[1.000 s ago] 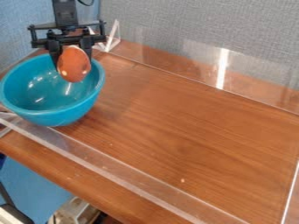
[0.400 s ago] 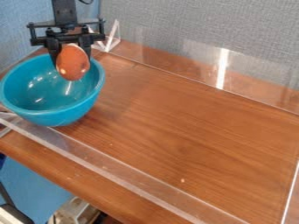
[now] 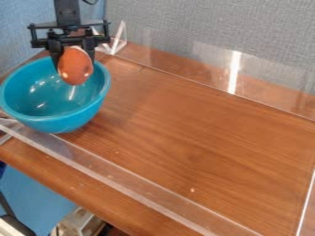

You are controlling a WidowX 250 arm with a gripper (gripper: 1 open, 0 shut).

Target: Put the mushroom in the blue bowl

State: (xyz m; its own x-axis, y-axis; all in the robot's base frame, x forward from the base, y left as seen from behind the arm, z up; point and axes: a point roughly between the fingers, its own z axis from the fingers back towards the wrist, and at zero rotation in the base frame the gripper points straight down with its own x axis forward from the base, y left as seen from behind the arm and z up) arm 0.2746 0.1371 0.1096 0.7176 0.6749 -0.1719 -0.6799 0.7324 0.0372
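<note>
My gripper needs to let go of the mushroom on the bottom of the blue bowl [image 3: 53, 102], close to its near side.
The blue bowl [image 3: 52, 97] sits at the left end of the wooden table, turquoise, glossy and deep. My black gripper [image 3: 74, 48] hangs over the bowl's far right rim, shut on the mushroom [image 3: 76, 65]. Only the mushroom's orange-brown cap shows, hanging below the fingers above the bowl's inside. Its stem is hidden by the gripper.
A low clear plastic wall [image 3: 197, 64] runs along the table's back and front edges. The brown wooden tabletop [image 3: 204, 124] stretches to the right of the bowl. A blue-grey fabric panel stands behind the table.
</note>
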